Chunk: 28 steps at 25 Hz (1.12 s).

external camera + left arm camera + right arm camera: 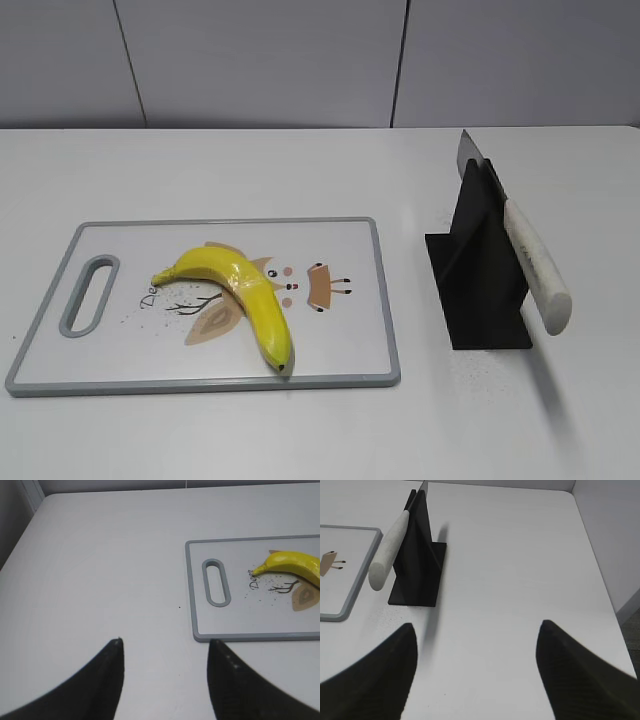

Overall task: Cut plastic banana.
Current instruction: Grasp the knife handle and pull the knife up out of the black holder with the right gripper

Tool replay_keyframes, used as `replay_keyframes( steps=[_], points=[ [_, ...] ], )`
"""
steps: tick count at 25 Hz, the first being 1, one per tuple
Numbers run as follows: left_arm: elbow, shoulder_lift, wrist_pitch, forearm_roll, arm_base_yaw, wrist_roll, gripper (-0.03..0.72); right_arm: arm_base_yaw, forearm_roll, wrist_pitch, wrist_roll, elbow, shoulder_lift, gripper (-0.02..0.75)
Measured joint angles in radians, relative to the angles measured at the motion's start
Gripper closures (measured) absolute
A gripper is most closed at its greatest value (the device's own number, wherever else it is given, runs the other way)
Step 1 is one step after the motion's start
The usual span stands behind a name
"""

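I need to close my right gripper on the middle of the knife's white handle (534,263) (390,551), since the knife has to come out of the black stand to cut.
A yellow plastic banana (245,300) lies whole on a white cutting board with a grey rim (388,310); both show in the left wrist view too, the banana (295,565) and the board (191,600). A knife with a white handle (535,265) rests in a black stand (480,270), handle toward the front; the right wrist view shows the handle (390,547) and stand (420,560). My left gripper (165,642) is open and empty over bare table, left of the board. My right gripper (476,627) is open and empty, near and right of the stand. Neither gripper shows in the exterior view.
The board has a handle slot (216,582) at its left end. The white table (320,430) ends at a grey wall (260,60) behind. In the right wrist view the table's right edge (600,575) drops off.
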Motion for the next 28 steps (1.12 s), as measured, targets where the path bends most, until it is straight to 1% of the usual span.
replay_keyframes(
  steps=[28],
  points=[
    [0.0, 0.0, 0.0, 0.0, 0.0, 0.0, 0.172, 0.0, 0.0, 0.0, 0.0, 0.0, 0.0, 0.177]
  ],
)
